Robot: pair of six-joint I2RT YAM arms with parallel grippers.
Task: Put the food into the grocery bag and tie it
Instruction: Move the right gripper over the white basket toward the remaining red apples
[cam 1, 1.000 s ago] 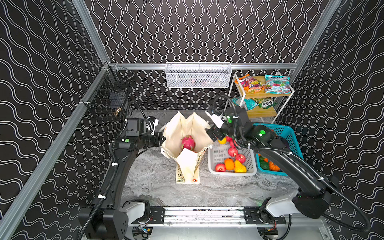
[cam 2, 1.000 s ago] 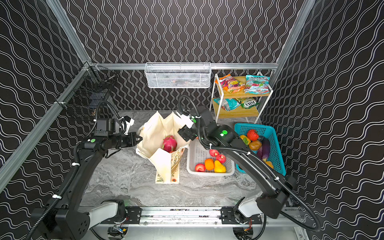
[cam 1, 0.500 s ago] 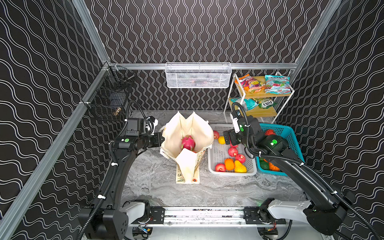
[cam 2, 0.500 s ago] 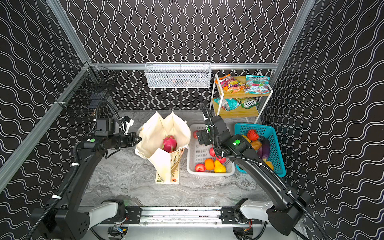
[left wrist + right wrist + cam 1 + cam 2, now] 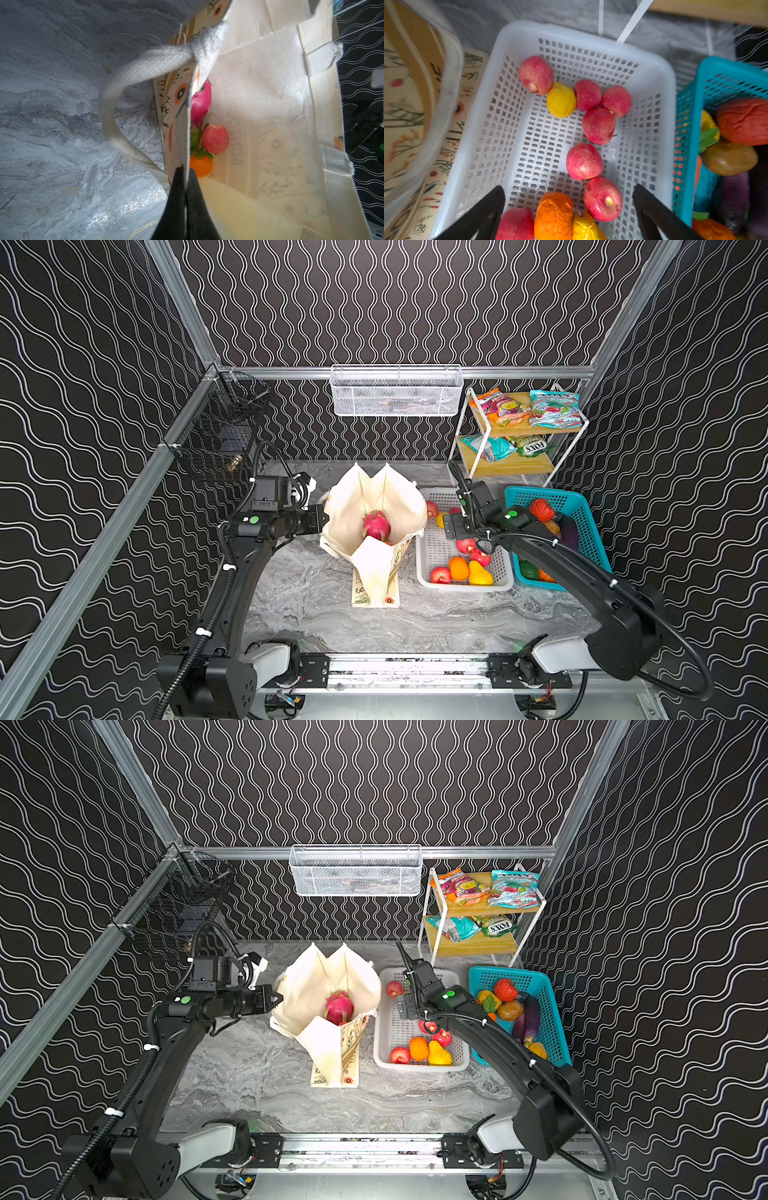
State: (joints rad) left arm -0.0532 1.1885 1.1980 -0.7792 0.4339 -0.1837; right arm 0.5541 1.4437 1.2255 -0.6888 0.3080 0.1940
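Observation:
The robot's right gripper should close on the sides of the red apple (image 5: 465, 545) (image 5: 584, 161) in the middle of the white basket, just behind the apple that touches the yellow pear.
The cream grocery bag (image 5: 374, 506) stands open in mid-table. In the left wrist view a magenta dragon fruit (image 5: 200, 101), a red apple (image 5: 215, 138) and an orange (image 5: 201, 166) lie inside it. My left gripper (image 5: 185, 169) is shut on the bag's left rim, beside the white strap handle (image 5: 145, 66), and holds the mouth open. My right gripper (image 5: 569, 199) hangs open over the white basket (image 5: 571, 31), with an orange (image 5: 553, 214), a red apple (image 5: 603, 198) and a yellow pear (image 5: 584, 226) below its fingers. It holds nothing.
The white basket (image 5: 461, 587) sits right of the bag, with several red apples. A teal basket (image 5: 544, 492) beside it holds a red ribbed fruit (image 5: 541, 509) and vegetables. A white rack (image 5: 519, 464) at the back right carries snack packets. A wire basket (image 5: 395, 391) hangs on the back wall.
My right gripper has swung right from above the bag's mouth to over the white basket, still open. The left gripper and the bag have stayed put.

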